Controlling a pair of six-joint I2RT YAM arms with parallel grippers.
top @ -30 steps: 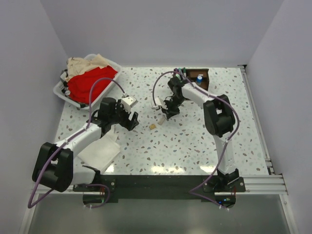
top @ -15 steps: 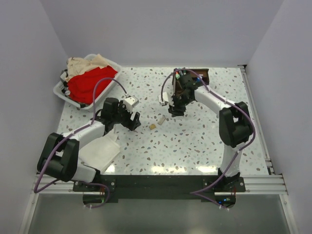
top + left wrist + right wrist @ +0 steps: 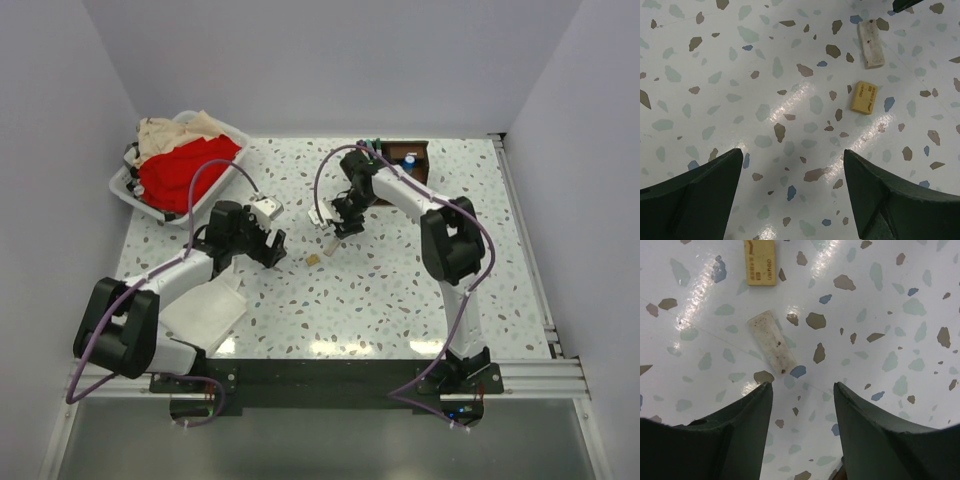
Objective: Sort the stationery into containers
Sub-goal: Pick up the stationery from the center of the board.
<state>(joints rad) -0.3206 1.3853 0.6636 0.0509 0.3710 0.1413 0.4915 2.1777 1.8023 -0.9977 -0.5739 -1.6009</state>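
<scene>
The white eraser is at an angle in front of the open fingers of my right gripper, so next I line them up with it and grab the white eraser's near end [image 3: 783, 363].
Two erasers lie on the speckled table between my arms: a tan eraser [image 3: 313, 259] [image 3: 863, 97] [image 3: 760, 262] and a dirty white eraser [image 3: 328, 244] [image 3: 870, 44] [image 3: 772, 349]. My right gripper [image 3: 338, 226] [image 3: 802, 387] hangs open just above the table, with the white eraser's near end just beyond its left fingertip. My left gripper [image 3: 270, 246] [image 3: 792, 165] is open and empty over bare table, both erasers ahead of it to the right. The dark brown organizer [image 3: 417, 152] stands at the back right with a blue item [image 3: 409, 160] in it.
A white basket [image 3: 126, 187] of red and beige clothes sits at the back left. A folded white cloth [image 3: 205, 306] lies by the left arm's forearm. Walls close in the table on three sides.
The right gripper's jaws have opened. Its arm swung right towards the organizer and came back over the white eraser. The left gripper edged slightly forward.
</scene>
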